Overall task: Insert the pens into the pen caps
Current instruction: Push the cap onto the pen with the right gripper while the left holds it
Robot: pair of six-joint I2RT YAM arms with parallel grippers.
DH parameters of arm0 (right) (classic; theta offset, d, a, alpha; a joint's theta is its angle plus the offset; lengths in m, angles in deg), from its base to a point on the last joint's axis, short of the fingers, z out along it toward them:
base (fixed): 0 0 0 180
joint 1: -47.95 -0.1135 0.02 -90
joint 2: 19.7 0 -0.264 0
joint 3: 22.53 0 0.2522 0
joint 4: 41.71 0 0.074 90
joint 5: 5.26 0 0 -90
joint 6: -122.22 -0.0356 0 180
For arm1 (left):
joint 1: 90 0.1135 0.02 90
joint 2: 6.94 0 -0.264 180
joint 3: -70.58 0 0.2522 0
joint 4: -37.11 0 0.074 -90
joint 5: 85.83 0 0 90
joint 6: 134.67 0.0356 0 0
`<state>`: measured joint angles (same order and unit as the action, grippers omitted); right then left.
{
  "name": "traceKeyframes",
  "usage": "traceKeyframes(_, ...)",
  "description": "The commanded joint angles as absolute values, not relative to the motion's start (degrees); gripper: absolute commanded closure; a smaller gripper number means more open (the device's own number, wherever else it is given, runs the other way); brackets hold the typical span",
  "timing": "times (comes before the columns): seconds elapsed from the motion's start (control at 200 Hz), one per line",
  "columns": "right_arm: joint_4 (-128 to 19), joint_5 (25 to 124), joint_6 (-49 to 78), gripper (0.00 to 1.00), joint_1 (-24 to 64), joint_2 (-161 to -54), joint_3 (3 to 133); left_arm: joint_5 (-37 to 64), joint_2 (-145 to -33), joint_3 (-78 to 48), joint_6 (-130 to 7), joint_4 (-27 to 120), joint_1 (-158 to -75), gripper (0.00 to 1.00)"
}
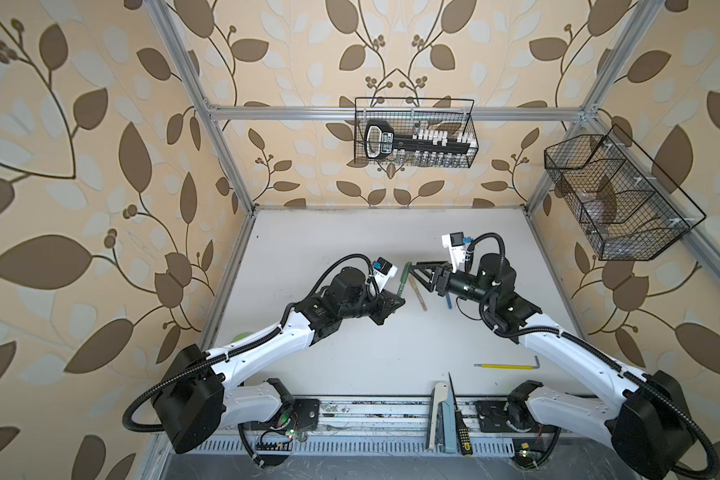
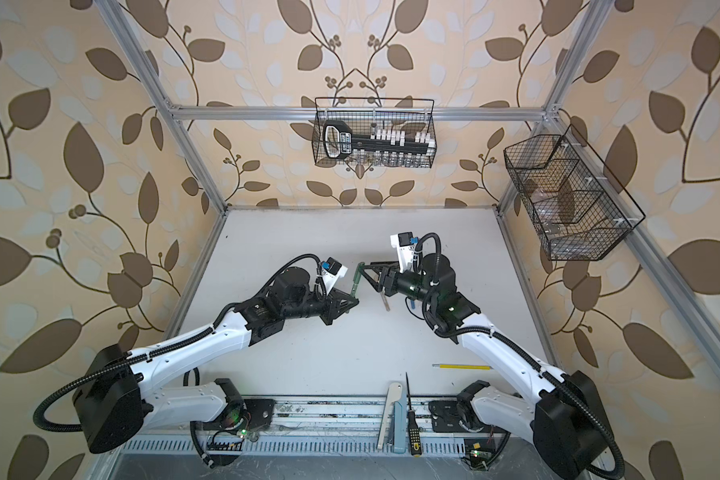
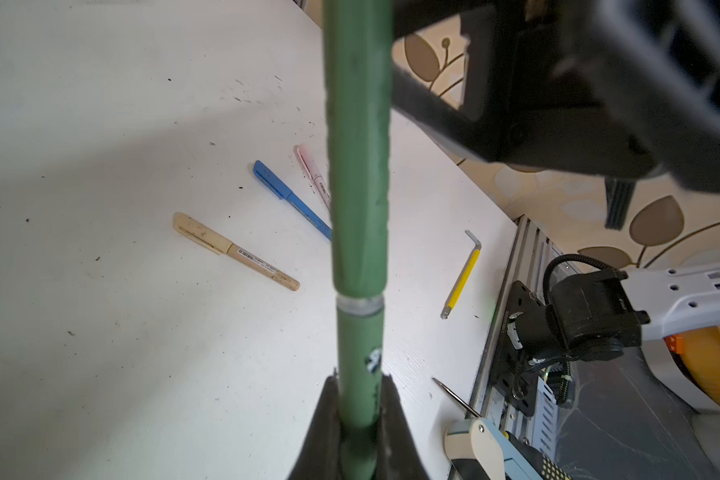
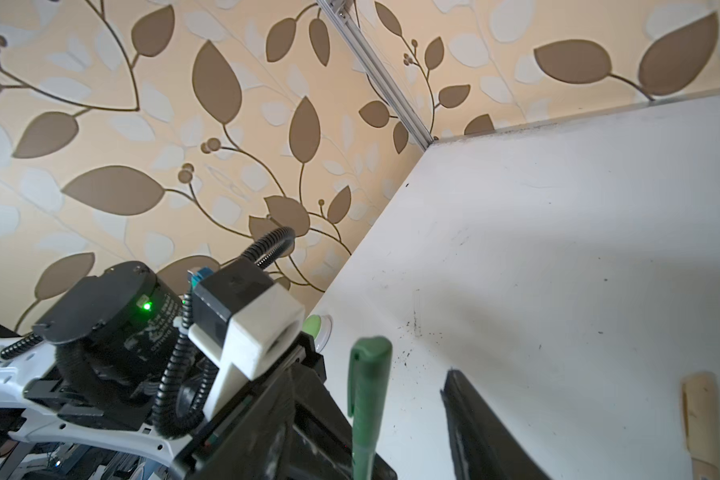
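Note:
The green cap shows a pale ring where it meets the body of the pen. Next, my right gripper closes on the cap's upper end (image 1: 408,266) and pushes it further on.
My left gripper (image 3: 359,386) is shut on the barrel of the dark green pen (image 3: 358,353), which is held at a slant above the table in both top views (image 1: 403,282) (image 2: 355,282). The green cap (image 3: 358,145) (image 4: 368,374) sits on the pen's upper end. My right gripper (image 1: 414,269) (image 4: 408,415) is open around the cap, and both of its fingers (image 4: 474,415) stand clear of it. On the table lie a tan pen (image 3: 233,249) (image 1: 417,293), a blue pen (image 3: 287,197) (image 1: 449,300) and a pale pink pen (image 3: 312,170), each with its cap on.
A yellow hex key (image 1: 506,366) lies at the front right. A black-yellow screwdriver (image 1: 460,424) and a white-blue tool (image 1: 441,415) rest on the front rail. Wire baskets hang on the back wall (image 1: 414,133) and the right wall (image 1: 616,195).

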<state>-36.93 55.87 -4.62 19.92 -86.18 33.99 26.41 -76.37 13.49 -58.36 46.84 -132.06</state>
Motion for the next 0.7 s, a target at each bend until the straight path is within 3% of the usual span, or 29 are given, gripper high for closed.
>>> traceKeyframes(0.0,-37.6,51.3,-3.7,0.42,20.4,-89.3,36.5,28.4,-75.3,11.6,-57.4,45.8,-132.4,1.0)
traceKeyframes(0.22,-37.4,48.9,-4.1,0.45,20.5,-92.8,39.1,29.0,-75.2,11.4,-57.5,45.5,-132.4,1.0)
traceKeyframes(0.385,-34.4,46.8,-5.6,0.53,20.5,-93.1,38.6,28.9,-75.3,11.5,-57.4,45.6,-132.3,1.0)
traceKeyframes(0.695,-34.5,45.7,-6.4,0.89,20.1,-92.5,37.5,26.5,-75.3,9.7,-55.8,45.6,-132.3,1.0)
